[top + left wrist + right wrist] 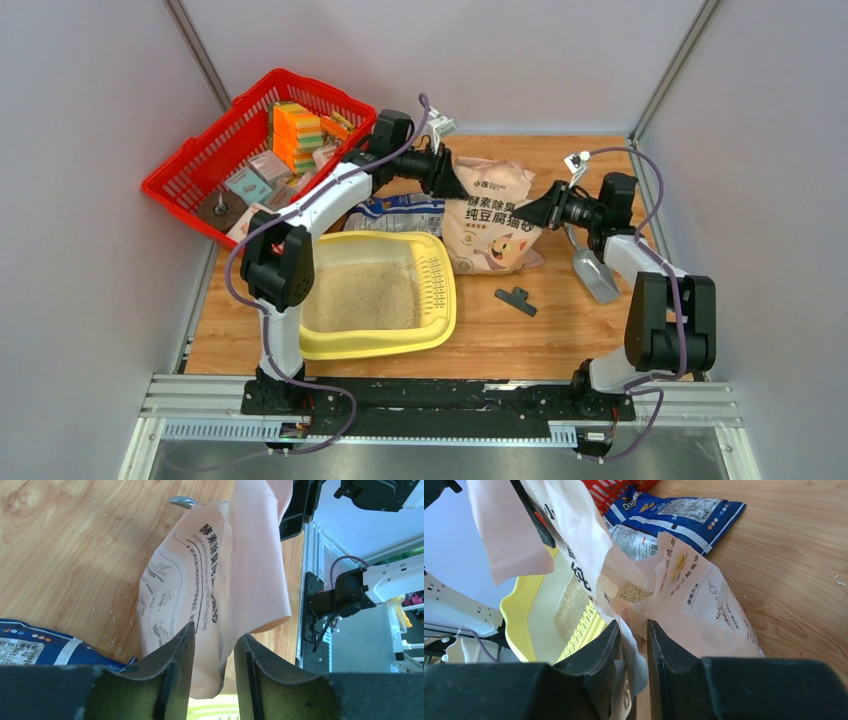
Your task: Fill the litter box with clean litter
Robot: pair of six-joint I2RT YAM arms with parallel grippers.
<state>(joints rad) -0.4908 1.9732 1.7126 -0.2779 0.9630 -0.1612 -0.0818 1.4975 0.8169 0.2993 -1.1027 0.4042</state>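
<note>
I need to close my left gripper's fingers, as a loose fold of the tan litter bag hangs slack between them, and grip the bag's side edge (pixel 456 233) firmly before folding its top over.
The pale-yellow litter box (pixel 440 330) lies front left with a layer of beige clean litter (pixel 360 295) in it. Behind its right corner stands the tan litter bag (pixel 490 215), its top torn open. My left gripper (pixel 452 180) is at the bag's upper left. In the left wrist view its jaws (pixel 217 632) stand apart, and a loose fold of the bag (pixel 200 580) hangs between them. My right gripper (pixel 530 213) is at the bag's right edge. Its jaws (pixel 633 622) are narrowly apart around a paper flap of the bag (pixel 704 605). Granules (pixel 631 592) show inside the opening.
A red mesh basket (pixel 190 170) with packets sits at the back left. A blue-and-white printed bag (pixel 395 212) lies between basket and tan bag. A grey scoop (pixel 592 270) lies under the right arm and a black clip (pixel 515 300) in front of the bag. Stray granules dot the wood.
</note>
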